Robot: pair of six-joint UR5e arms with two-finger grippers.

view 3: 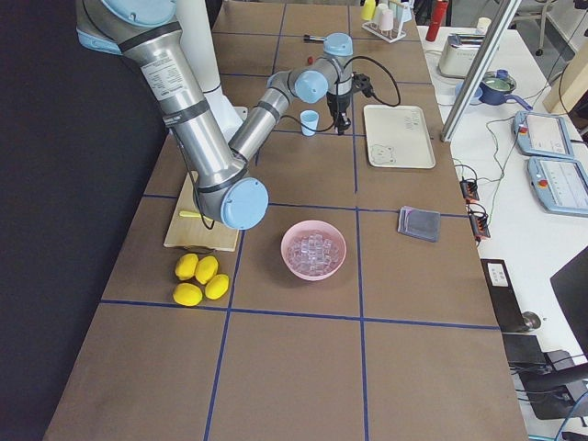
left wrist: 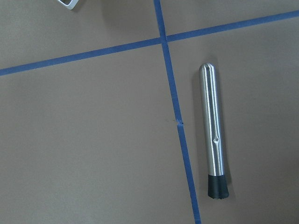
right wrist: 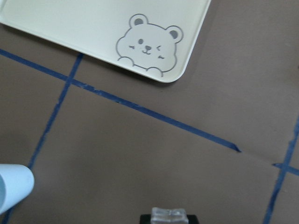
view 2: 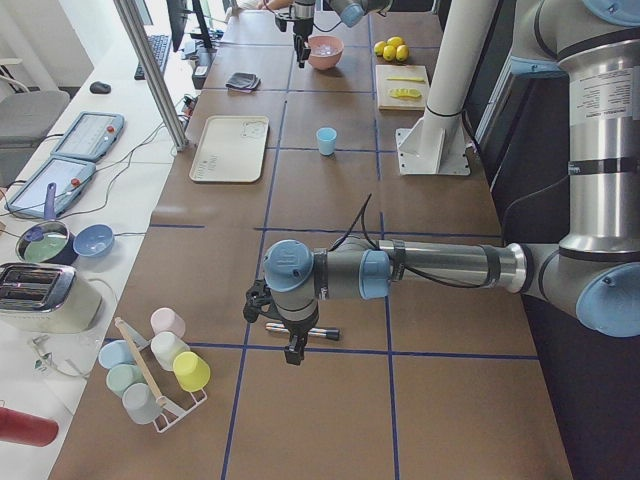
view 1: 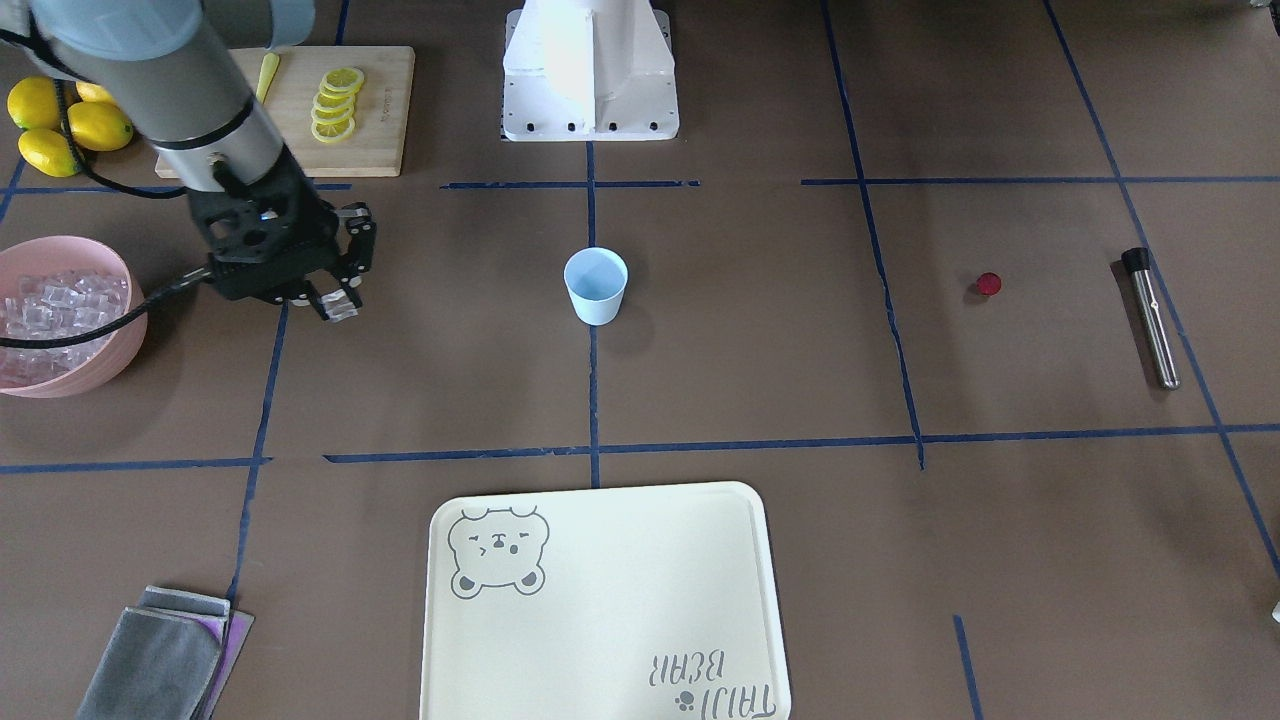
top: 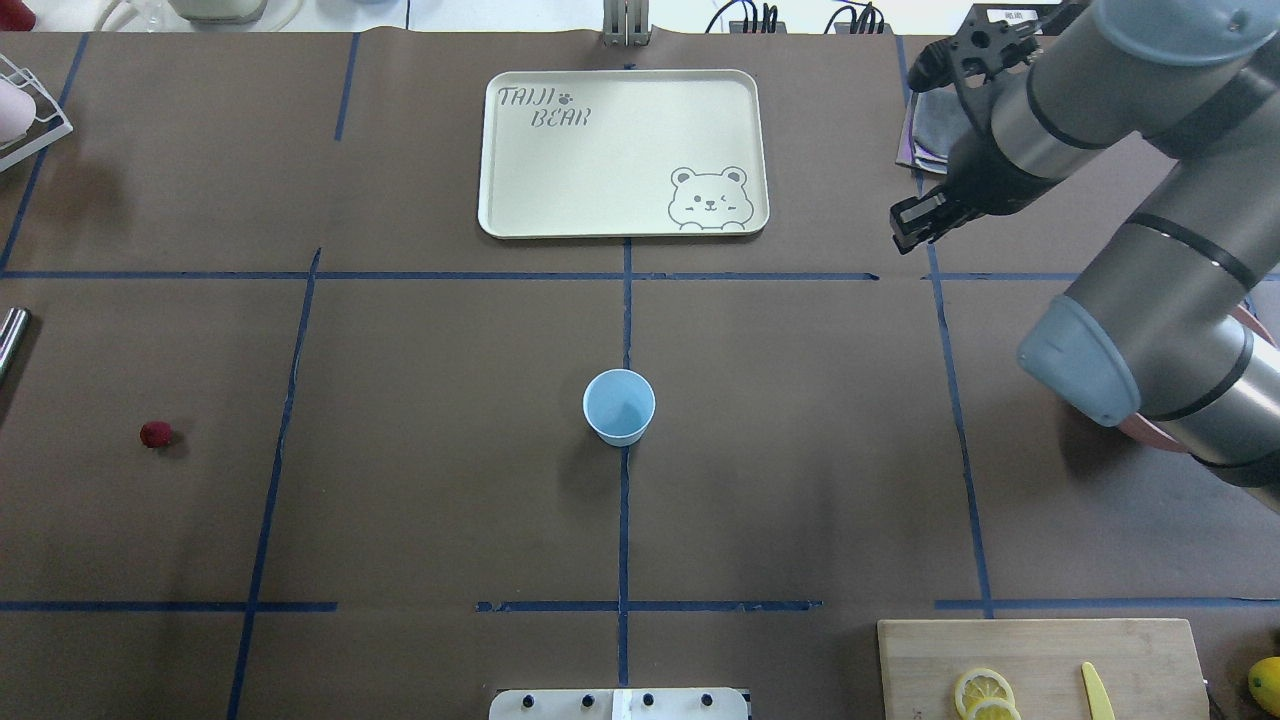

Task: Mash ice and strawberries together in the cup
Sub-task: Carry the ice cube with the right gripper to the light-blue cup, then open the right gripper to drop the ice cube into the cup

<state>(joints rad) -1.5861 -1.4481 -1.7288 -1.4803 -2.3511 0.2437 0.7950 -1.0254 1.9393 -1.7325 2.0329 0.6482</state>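
Note:
Next, my right gripper releases the clear ice cube inside the empty pale blue cup (view 1: 596, 286) (right wrist: 13, 187) on the blue tape line. The ice cube is now held above the table.
The pale blue cup (view 1: 596, 285) stands upright and empty at the table's middle, also in the overhead view (top: 619, 405). My right gripper (view 1: 336, 304) is shut on a clear ice cube (right wrist: 169, 215), held above the table between the pink bowl (view 1: 104, 370) of ice (view 1: 55, 310) and the cup. The red strawberry (view 1: 988, 284) lies alone on the robot's left side. My left gripper (view 2: 293, 350) hovers over a steel muddler (left wrist: 214, 135); I cannot tell whether it is open or shut.
A cream bear tray (view 1: 600, 600) lies at the operators' edge. A cutting board (view 1: 380, 130) with lemon slices, whole lemons (view 1: 60, 125) and a grey cloth (view 1: 160, 660) are on the robot's right side. A rack of cups (view 2: 160, 370) stands past the muddler.

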